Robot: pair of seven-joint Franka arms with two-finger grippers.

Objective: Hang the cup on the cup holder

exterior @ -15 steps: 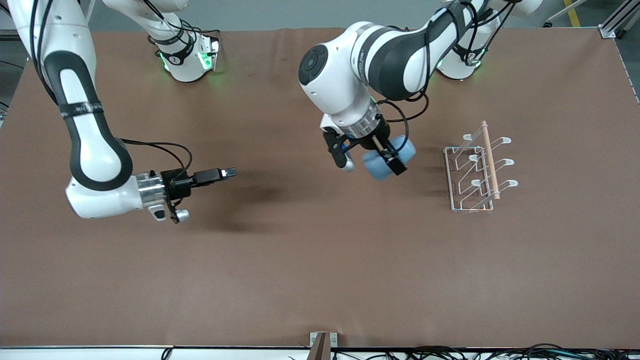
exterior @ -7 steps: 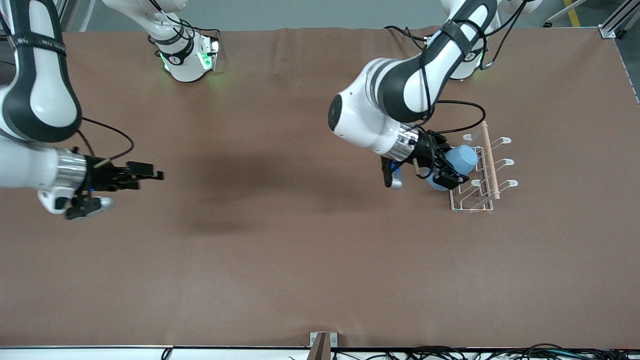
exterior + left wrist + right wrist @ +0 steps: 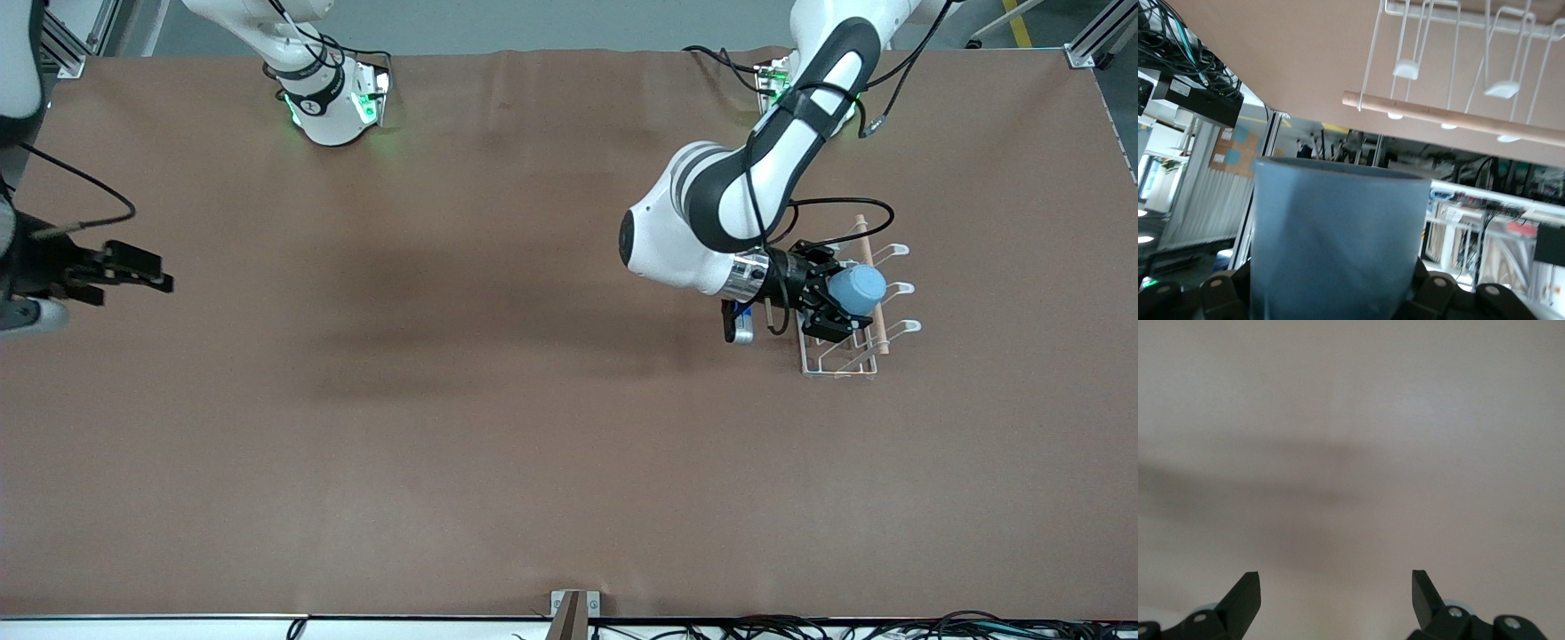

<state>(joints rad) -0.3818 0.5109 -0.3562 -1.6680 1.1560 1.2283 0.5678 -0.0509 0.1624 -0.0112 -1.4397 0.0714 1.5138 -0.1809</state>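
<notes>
I need to use my left gripper to let go of the light-blue cup, now held over the holder's middle prongs, on the cup holder's end peg [image 3: 839,335] [image 3: 1406,65] that is closest to the small metal bracket.
My left gripper [image 3: 834,302] is shut on the light-blue cup [image 3: 855,289] and holds it over the white wire cup holder [image 3: 811,360], level with its middle prongs, close to the wooden rod [image 3: 876,316]. In the left wrist view the cup [image 3: 1338,240] fills the lower part, with the holder's prongs [image 3: 1501,89] and rod [image 3: 1458,119] past its rim. My right gripper [image 3: 147,271] is open and empty over the table at the right arm's end; its wrist view shows only its spread fingertips [image 3: 1245,593] and bare table.
The brown table [image 3: 498,427] carries only the cup holder. A small metal bracket [image 3: 573,609] sits at the table edge nearest the front camera. The arm bases [image 3: 329,98] stand along the edge farthest from it.
My left gripper has carried the cup from mid-table to over the cup holder. My right arm has pulled back toward its end of the table.
</notes>
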